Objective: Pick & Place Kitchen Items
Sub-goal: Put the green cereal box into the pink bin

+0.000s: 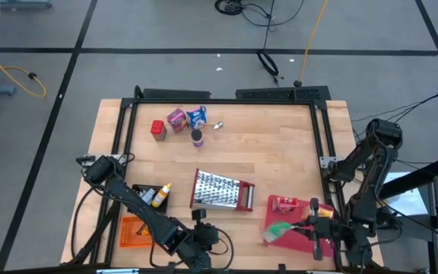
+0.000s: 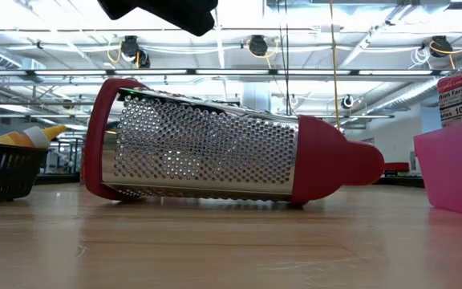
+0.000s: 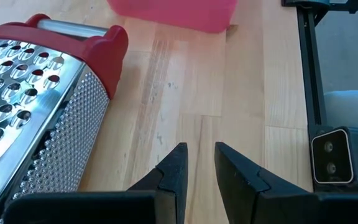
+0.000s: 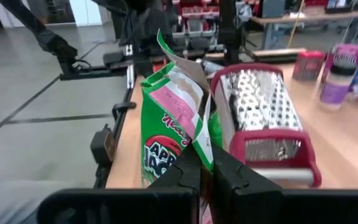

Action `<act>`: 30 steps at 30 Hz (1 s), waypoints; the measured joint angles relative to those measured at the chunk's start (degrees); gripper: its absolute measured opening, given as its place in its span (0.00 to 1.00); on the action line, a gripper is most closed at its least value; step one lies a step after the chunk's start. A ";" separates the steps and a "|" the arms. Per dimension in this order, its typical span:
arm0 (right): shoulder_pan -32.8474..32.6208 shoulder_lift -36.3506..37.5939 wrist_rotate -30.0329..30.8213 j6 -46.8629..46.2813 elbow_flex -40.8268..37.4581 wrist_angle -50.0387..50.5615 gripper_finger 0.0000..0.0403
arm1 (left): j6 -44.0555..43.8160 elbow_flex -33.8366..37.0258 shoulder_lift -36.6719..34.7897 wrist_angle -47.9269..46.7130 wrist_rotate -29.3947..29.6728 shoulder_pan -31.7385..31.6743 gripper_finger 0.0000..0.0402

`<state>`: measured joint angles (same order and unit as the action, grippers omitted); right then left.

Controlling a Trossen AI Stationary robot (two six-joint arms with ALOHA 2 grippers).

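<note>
My right gripper is to set the green cereal box down in the pink bin (image 1: 284, 224), close beside its red box.
My right gripper (image 4: 205, 157) is shut on a green cereal box (image 4: 166, 124) with an open top flap, above the pink bin at the table's near right. In the high view, the right gripper (image 1: 304, 223) stands right of the green box (image 1: 278, 230). A red box (image 1: 284, 203) stands in the pink bin. A red box (image 1: 158, 129), a pink-purple packet (image 1: 176, 119), a blue packet (image 1: 197, 116) and a dark jar (image 1: 197, 138) sit near the far edge. My left gripper (image 3: 200, 158) is narrowly open and empty, low over bare wood near the near edge. My right gripper pinches the green cereal box between its two fingers at a side edge (image 4: 199, 134) below the open flap, coming level from the table's right. The box is tilted in the hold. Whether its lower end rests on the pink bin, I cannot tell.
The steel grater (image 1: 223, 190) with a red end lies on its side at the table's middle, between the two grippers. A black basket (image 1: 144, 199) holding yellow-capped bottles (image 1: 160, 195) sits at the left, an orange item (image 1: 131, 230) near it. Black rails (image 1: 322, 152) frame the table.
</note>
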<state>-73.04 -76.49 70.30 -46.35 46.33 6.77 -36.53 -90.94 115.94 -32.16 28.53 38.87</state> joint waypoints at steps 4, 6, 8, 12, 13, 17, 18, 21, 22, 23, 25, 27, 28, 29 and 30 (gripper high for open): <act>-0.76 -0.01 -1.57 -8.86 0.00 8.15 0.00 | 0.02 0.02 0.00 0.29 0.02 0.00 0.20; -0.76 -0.02 -3.23 -14.76 0.00 12.66 0.00 | 0.01 0.02 0.00 0.41 0.04 0.00 0.20; -0.74 -0.20 -4.33 -19.70 -0.14 15.94 0.00 | 0.01 0.02 0.00 0.49 0.04 0.00 0.20; -0.17 -1.12 -4.54 -23.06 -1.69 17.05 0.00 | 0.02 0.02 0.00 0.96 0.04 0.00 0.20; -0.10 -1.28 -4.55 -24.03 -2.24 17.05 0.00 | 0.02 0.02 0.00 0.96 0.04 0.00 0.20; 0.29 -1.49 -4.58 -27.39 -4.75 16.28 0.00 | -0.17 0.02 0.00 0.97 0.04 0.00 0.20; 0.29 -1.49 -4.57 -27.63 -5.30 15.78 0.00 | -0.26 0.02 0.00 0.96 0.04 0.00 0.20; 0.31 -1.49 -5.82 -26.84 -6.46 14.26 0.01 | -0.66 0.02 0.00 0.96 0.07 0.00 0.20; 0.29 -1.49 -6.02 -26.33 -6.73 13.71 0.02 | -0.68 0.02 0.00 0.96 0.07 0.00 0.20; 0.30 -1.49 -6.03 -25.87 -6.96 13.06 0.03 | -0.68 0.02 0.00 0.96 0.07 0.00 0.20; 0.31 -1.49 -5.93 -24.16 -7.22 11.47 0.05 | -0.68 0.02 0.00 0.96 0.07 0.00 0.20; 0.48 -1.49 -5.92 -22.27 -7.28 10.35 0.09 | -0.70 0.02 0.00 0.96 0.07 0.00 0.20; 0.65 -1.49 -5.92 -21.51 -7.28 10.00 0.12 | -0.70 0.02 0.00 0.97 0.07 0.00 0.20; 0.88 -1.49 -5.93 -20.92 -7.28 9.69 0.14 | -0.70 0.02 0.00 0.97 0.08 0.00 0.20; 1.14 -1.49 -6.01 -20.47 -7.28 9.44 0.17 | -0.71 0.02 0.00 0.99 0.07 0.00 0.20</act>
<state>-71.90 -77.97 64.30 -66.82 39.05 16.21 -37.24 -90.91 115.94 -31.17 28.60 38.87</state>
